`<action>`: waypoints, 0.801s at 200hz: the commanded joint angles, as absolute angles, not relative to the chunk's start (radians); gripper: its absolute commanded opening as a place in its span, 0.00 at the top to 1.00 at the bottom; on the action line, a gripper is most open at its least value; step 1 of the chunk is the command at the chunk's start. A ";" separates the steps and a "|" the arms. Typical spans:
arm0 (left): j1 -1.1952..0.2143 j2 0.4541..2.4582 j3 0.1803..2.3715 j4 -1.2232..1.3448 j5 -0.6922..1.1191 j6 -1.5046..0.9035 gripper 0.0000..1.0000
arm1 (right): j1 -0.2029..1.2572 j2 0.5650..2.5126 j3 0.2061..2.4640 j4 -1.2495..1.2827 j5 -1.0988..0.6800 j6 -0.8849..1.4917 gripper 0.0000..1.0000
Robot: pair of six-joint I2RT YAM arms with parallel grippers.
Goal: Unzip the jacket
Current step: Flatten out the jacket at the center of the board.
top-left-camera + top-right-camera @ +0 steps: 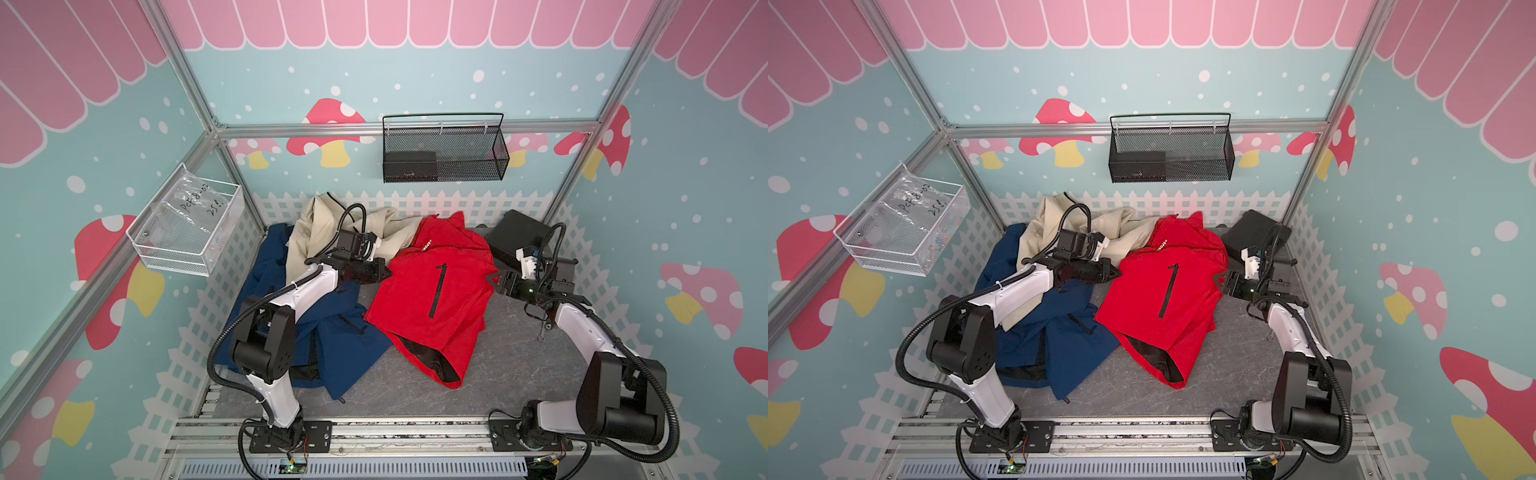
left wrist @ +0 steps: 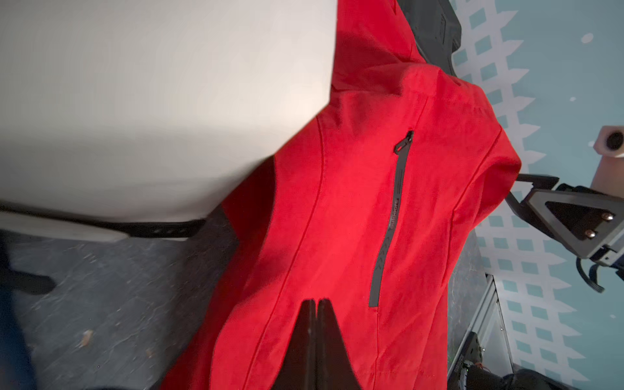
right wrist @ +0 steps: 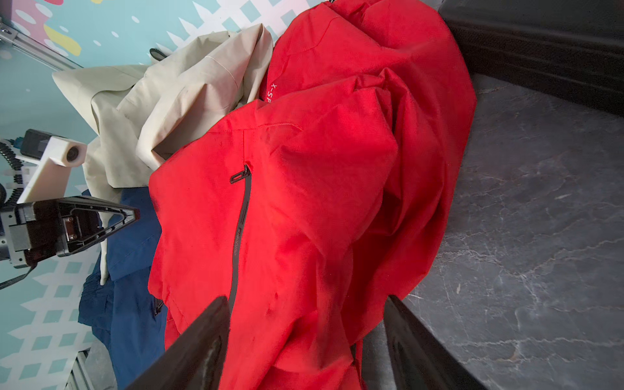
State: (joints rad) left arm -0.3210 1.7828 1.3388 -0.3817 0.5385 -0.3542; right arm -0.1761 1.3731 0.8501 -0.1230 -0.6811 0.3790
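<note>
The red jacket's edge is beside my shut, empty left gripper, so I need to open that gripper, take that edge (image 1: 385,286) and pull it toward the beige jacket.
A red jacket (image 1: 428,299) (image 1: 1163,299) lies crumpled mid-table, a closed black pocket zipper (image 1: 438,291) running down its front. The zipper's pull tab (image 2: 403,143) (image 3: 240,176) sits at the far end. My left gripper (image 1: 388,272) (image 2: 316,300) is shut at the jacket's left edge, fingers pressed together with nothing seen between them. In the right wrist view its tip (image 3: 136,214) stands just clear of the red cloth. My right gripper (image 1: 492,279) (image 3: 305,299) is open at the jacket's right edge, nothing held between its spread fingers. The jacket's main front zipper is hidden.
A navy jacket (image 1: 332,332) lies at the left under my left arm, a beige one (image 1: 316,237) behind it. A black box (image 1: 515,237) sits at the back right corner. A black wire basket (image 1: 444,149) and a white one (image 1: 187,232) hang on the walls.
</note>
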 commanded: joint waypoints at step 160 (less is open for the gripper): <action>-0.346 1.889 1.401 -0.206 0.700 -0.421 0.99 | -0.176 1.386 0.835 -0.125 -0.684 0.332 0.27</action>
State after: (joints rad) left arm -0.3431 1.9652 1.3628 -0.2562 0.6552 -0.3874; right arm -0.1761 1.3853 0.8425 -0.1177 -0.7044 0.3634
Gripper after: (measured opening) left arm 0.084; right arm 0.733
